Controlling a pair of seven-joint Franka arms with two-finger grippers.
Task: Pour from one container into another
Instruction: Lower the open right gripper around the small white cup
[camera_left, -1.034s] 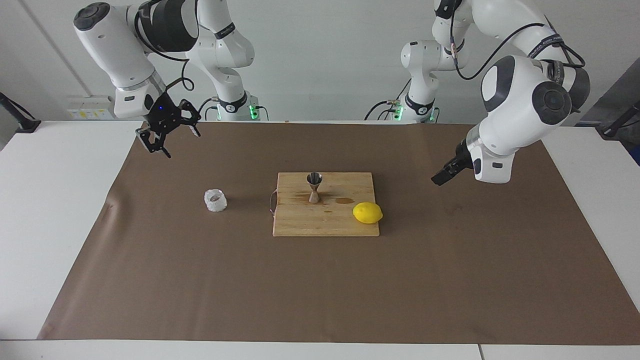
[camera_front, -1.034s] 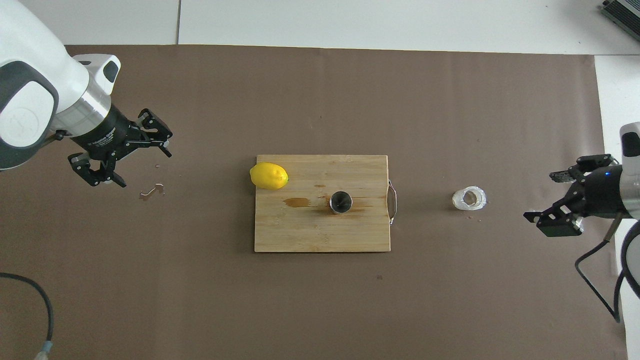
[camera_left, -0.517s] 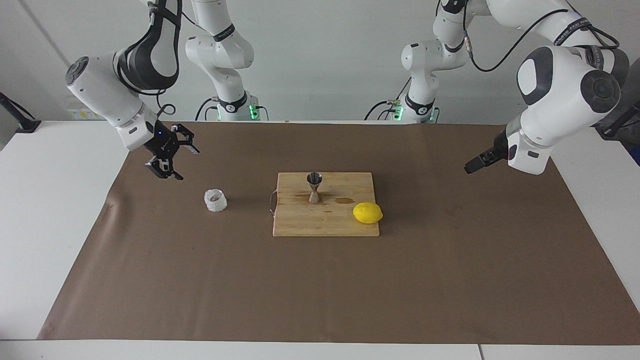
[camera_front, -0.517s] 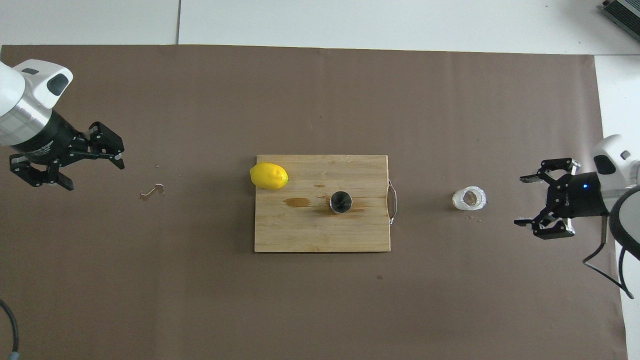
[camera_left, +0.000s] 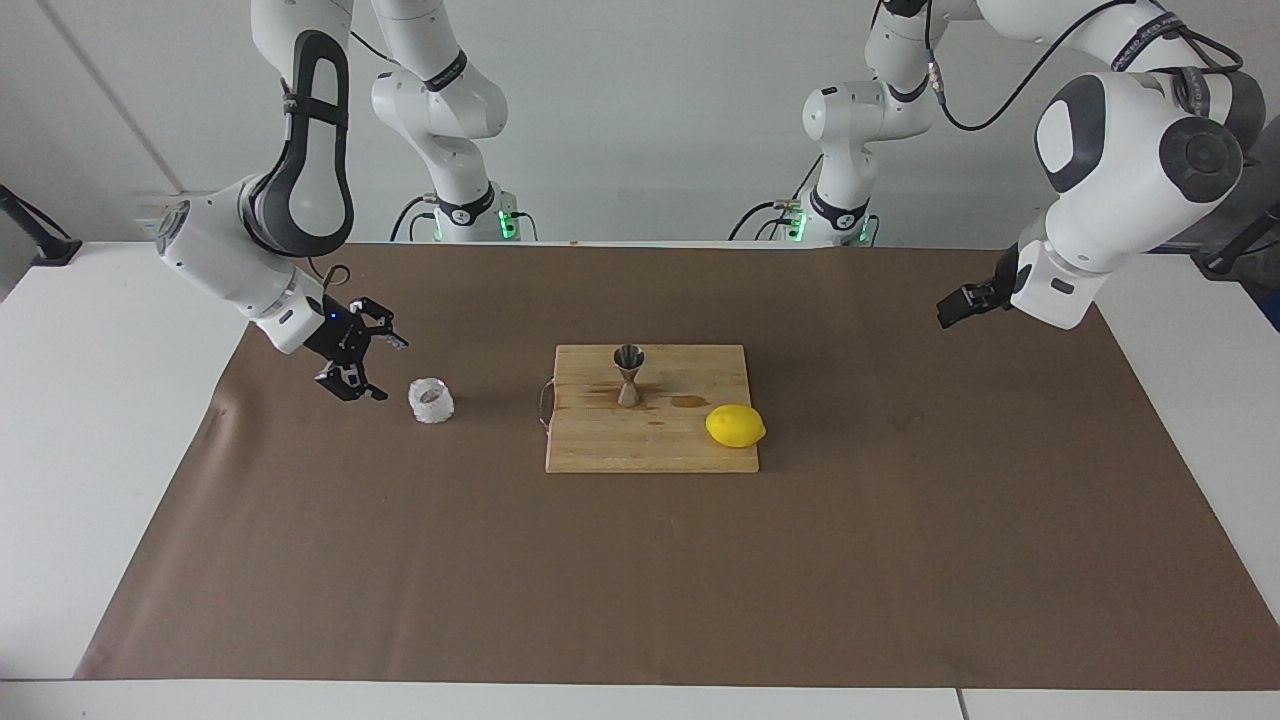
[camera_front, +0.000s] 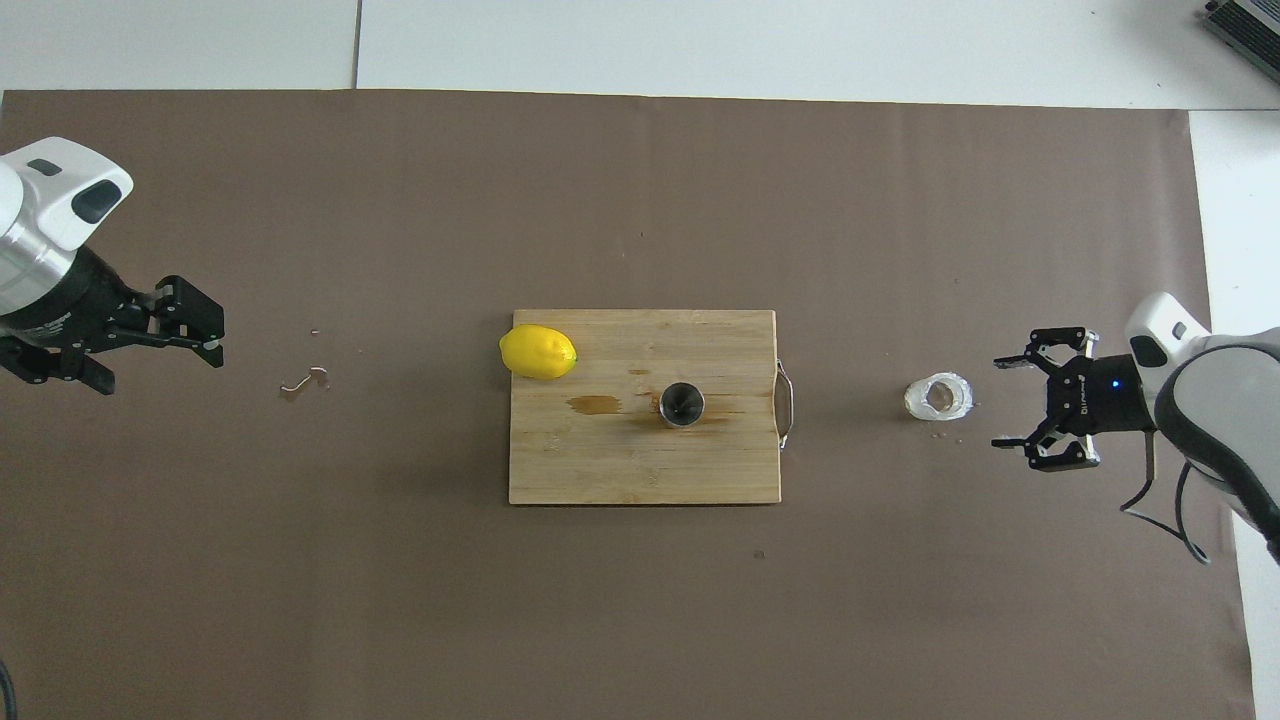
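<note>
Next, I move my right gripper forward and close it on the body of the small clear cup (camera_front: 927, 403), with its fingers on opposite sides.
The small clear faceted cup (camera_left: 431, 401) (camera_front: 939, 397) stands on the brown mat toward the right arm's end. My right gripper (camera_left: 385, 370) (camera_front: 1000, 402) is low beside it, open, its fingers pointing at the cup with a small gap between them and the cup. The steel hourglass jigger (camera_left: 628, 375) (camera_front: 682, 404) stands upright on the wooden cutting board (camera_left: 650, 450) (camera_front: 600, 465). My left gripper (camera_left: 952, 308) (camera_front: 160, 368) hangs open over the mat at the left arm's end, holding nothing.
A yellow lemon (camera_left: 735, 426) (camera_front: 538, 352) lies on the board's corner toward the left arm's end. The board has a wet stain (camera_front: 598, 404) and a metal handle (camera_front: 786, 404) facing the cup. A small mark (camera_front: 305, 381) sits on the mat near the left gripper.
My right gripper has come down and moved in toward the cup, staying open. The left arm has drawn back toward its own end of the table. Cup, jigger and lemon have not moved.
</note>
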